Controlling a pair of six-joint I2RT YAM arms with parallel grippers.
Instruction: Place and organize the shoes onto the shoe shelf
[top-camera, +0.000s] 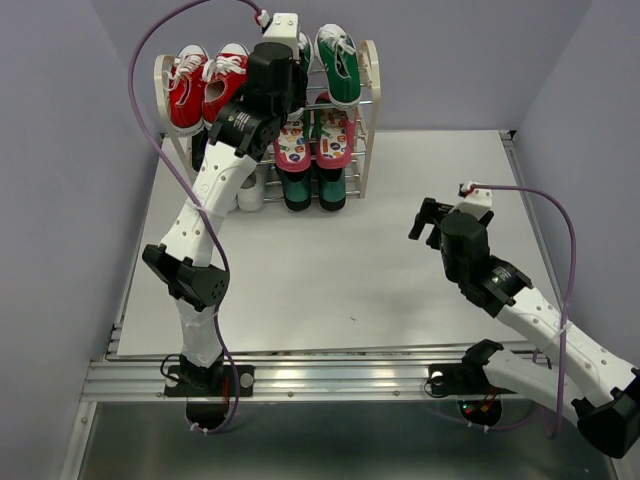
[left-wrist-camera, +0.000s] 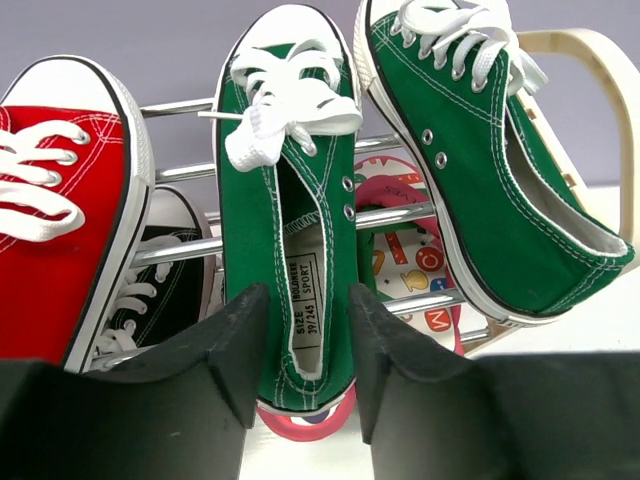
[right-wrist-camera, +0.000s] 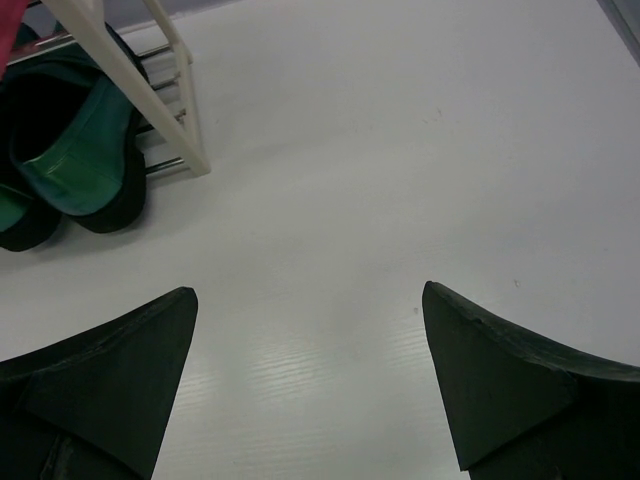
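The green sneaker in front of my left gripper's fingers hangs lower than its mate, so next my left gripper opens, pinches the green sneaker's heel collar (left-wrist-camera: 308, 372) and pushes the sneaker up.
Two green canvas sneakers lie on the top tier of the shoe shelf (left-wrist-camera: 580, 60), toes up. My left gripper (left-wrist-camera: 308, 330) is at the heel of the left sneaker (left-wrist-camera: 270, 200). Its jaws stand part open on either side of the heel, and the sneaker rests on the chrome rods. The other green sneaker (left-wrist-camera: 480, 170) leans just to the right. Red-strapped flip-flops (top-camera: 312, 140) sit one tier lower, and dark green loafers (top-camera: 312, 185) stand at the bottom. My right gripper (right-wrist-camera: 310, 310) hangs open over bare table, right of the shelf (top-camera: 370, 80), holding nothing.
Red sneakers (top-camera: 205, 85) fill the left half of the top tier, close beside the left green sneaker. Black sneakers (left-wrist-camera: 160, 290) sit below them. The left arm reaches over the shelf and hides its middle in the top view. Purple walls stand close behind.
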